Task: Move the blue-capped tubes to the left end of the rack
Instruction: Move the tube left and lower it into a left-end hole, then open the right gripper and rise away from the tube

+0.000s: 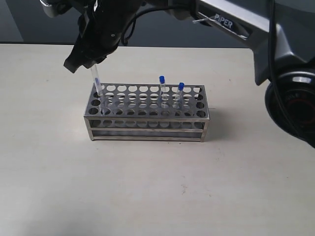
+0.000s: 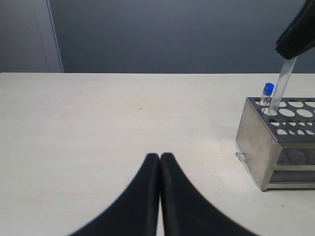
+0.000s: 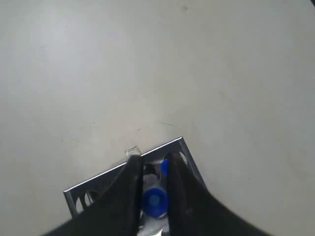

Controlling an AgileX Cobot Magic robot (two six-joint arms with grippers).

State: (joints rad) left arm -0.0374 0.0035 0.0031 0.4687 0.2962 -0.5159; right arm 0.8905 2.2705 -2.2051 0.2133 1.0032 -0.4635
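Note:
My right gripper is going to let go of the blue-capped tube in the rack's end hole [image 1: 99,97] [image 3: 150,172], which is just in front of the rack's corner tube.
The silvery rack [image 1: 147,115] stands mid-table. My right gripper [image 1: 86,56] reaches across to its left end, shut on a blue-capped tube [image 1: 97,81] that leans, its lower end in an end hole. In the right wrist view the blue cap [image 3: 154,199] sits between the fingers of that gripper [image 3: 153,164], above the rack's corner [image 3: 123,172], with another blue cap [image 3: 164,167] just beyond. Two more blue-capped tubes [image 1: 161,81] [image 1: 180,88] stand upright right of the middle. The left gripper [image 2: 160,156] is shut and empty, low over the table, well away from the rack [image 2: 275,147].
The left wrist view shows a standing blue-capped tube [image 2: 267,91] beside the held tube [image 2: 281,88] at the rack's near end. The right arm's dark body [image 1: 290,64] fills the upper right of the exterior view. Bare tabletop [image 1: 147,187] lies around the rack.

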